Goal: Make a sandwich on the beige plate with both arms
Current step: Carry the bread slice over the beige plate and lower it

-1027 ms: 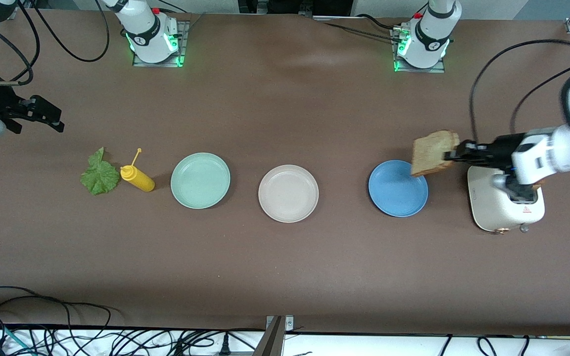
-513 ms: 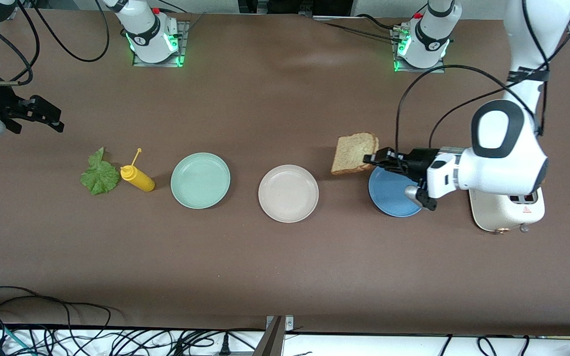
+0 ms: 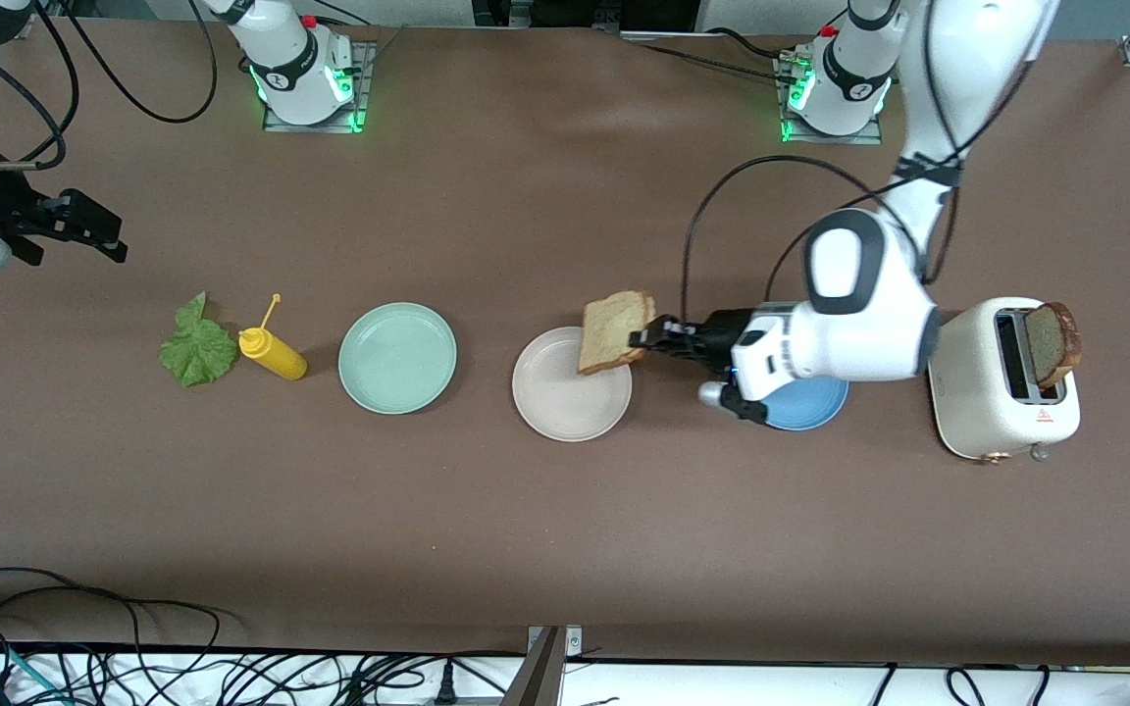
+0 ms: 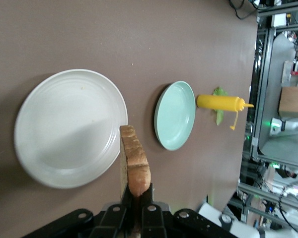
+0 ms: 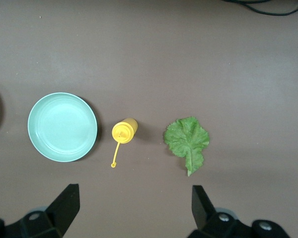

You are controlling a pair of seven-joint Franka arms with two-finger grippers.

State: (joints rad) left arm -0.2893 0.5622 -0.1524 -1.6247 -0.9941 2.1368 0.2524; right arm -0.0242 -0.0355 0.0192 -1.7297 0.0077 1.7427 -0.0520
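I will use my left gripper to lay the tan bread slice down flat on the bare middle of the beige plate (image 3: 572, 378) (image 4: 72, 131).
My left gripper (image 3: 645, 338) is shut on a tan bread slice (image 3: 614, 331) and holds it on edge in the air over the rim of the beige plate (image 3: 555, 404), on the side toward the left arm's end. In the left wrist view the slice (image 4: 135, 161) stands up from the gripper (image 4: 137, 191) beside the bare plate (image 4: 69, 126). A second slice (image 3: 1053, 343) sticks out of the toaster (image 3: 1001, 392). The lettuce leaf (image 3: 197, 343) lies flat toward the right arm's end. My right gripper (image 3: 112, 235) waits open above that end; its own view shows the gripper (image 5: 134, 203) empty over the table beside the leaf (image 5: 187, 139).
A yellow squeeze bottle (image 3: 273, 355) lies between the lettuce and a mint-green plate (image 3: 396, 357). A blue plate (image 3: 815, 407) sits partly under my left arm, next to the toaster. Cables hang along the table's near edge.
My left arm has carried the bread slice from beside the toaster, past the blue plate, to the beige plate's rim. The toaster's second slice now shows. The right arm has not moved.
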